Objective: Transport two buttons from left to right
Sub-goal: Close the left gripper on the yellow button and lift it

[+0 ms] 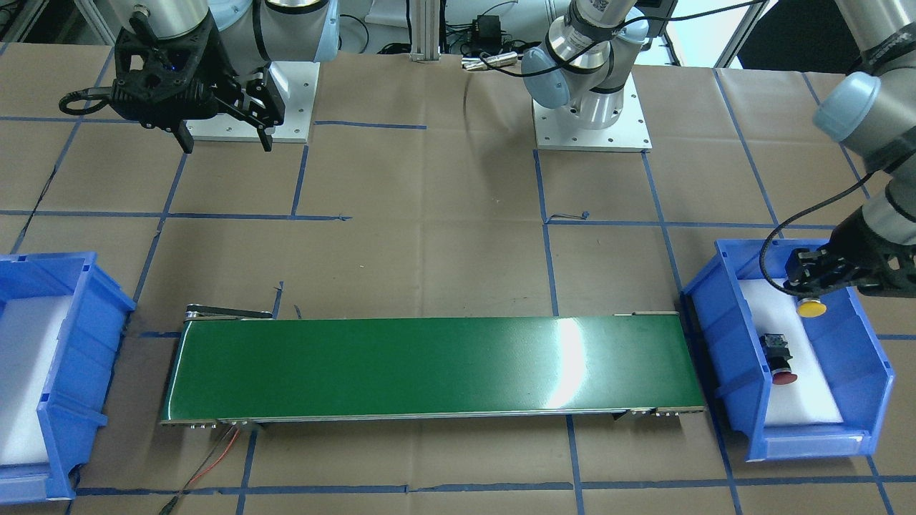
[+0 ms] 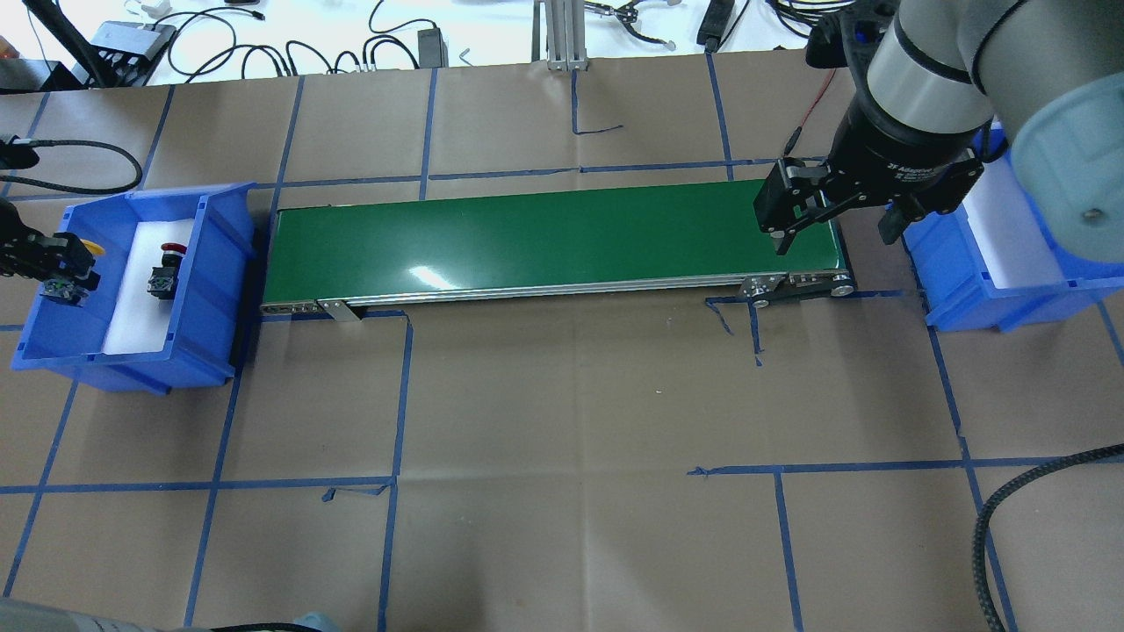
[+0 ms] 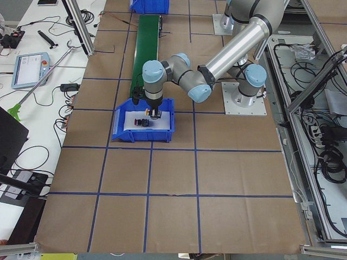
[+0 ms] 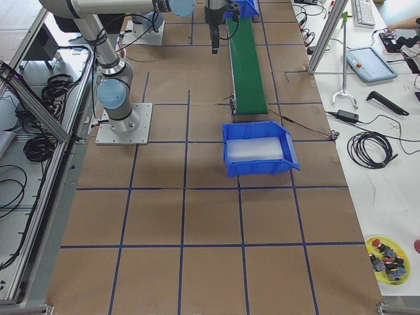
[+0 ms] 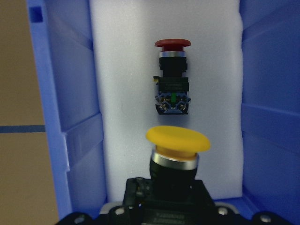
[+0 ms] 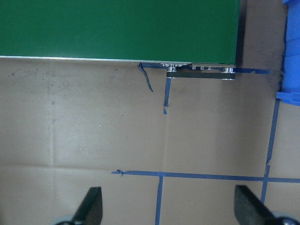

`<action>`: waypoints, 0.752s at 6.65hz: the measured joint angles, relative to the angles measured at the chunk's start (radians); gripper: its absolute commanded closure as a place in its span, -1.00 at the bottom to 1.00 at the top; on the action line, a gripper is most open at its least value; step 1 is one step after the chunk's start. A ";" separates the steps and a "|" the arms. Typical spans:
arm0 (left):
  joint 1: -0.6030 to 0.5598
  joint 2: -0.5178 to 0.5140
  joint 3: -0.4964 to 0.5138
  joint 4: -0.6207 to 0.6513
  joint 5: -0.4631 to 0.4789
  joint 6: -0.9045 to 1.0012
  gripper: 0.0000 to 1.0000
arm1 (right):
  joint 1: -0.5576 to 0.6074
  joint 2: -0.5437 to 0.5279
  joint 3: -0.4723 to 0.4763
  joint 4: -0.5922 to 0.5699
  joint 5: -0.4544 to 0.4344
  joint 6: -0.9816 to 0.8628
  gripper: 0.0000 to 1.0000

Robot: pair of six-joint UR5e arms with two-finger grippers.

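Note:
Next, my left gripper releases the yellow button on the green belt (image 1: pixel 600 360) beside its bright glare, toward the red button.
My left gripper (image 1: pixel 809 288) is shut on the yellow-capped button (image 1: pixel 811 308) and holds it by its black body over the left blue bin (image 1: pixel 730 372). In the left wrist view the yellow button (image 5: pixel 178 145) sits just in front of the camera. Beyond it the red-capped button (image 5: pixel 172 89) lies on its side on the white foam. The overhead view shows the red button (image 2: pixel 164 268) beside my left gripper (image 2: pixel 66 268). My right gripper (image 2: pixel 834 233) hangs open and empty above the bare table beside the green conveyor belt (image 2: pixel 553 233).
The green belt (image 1: pixel 429 368) runs between the two bins. The right blue bin (image 2: pixel 1001 254) holds only white foam. The table is covered in brown paper with blue tape lines. Cables lie near the belt's ends.

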 measured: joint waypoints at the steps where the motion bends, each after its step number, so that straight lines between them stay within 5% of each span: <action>1: -0.041 -0.004 0.063 -0.059 0.001 -0.036 0.78 | 0.000 0.000 0.000 0.000 0.000 0.000 -1.00; 5: -0.285 -0.012 0.135 -0.116 0.004 -0.371 0.78 | 0.000 0.000 0.000 0.000 0.000 0.000 -1.00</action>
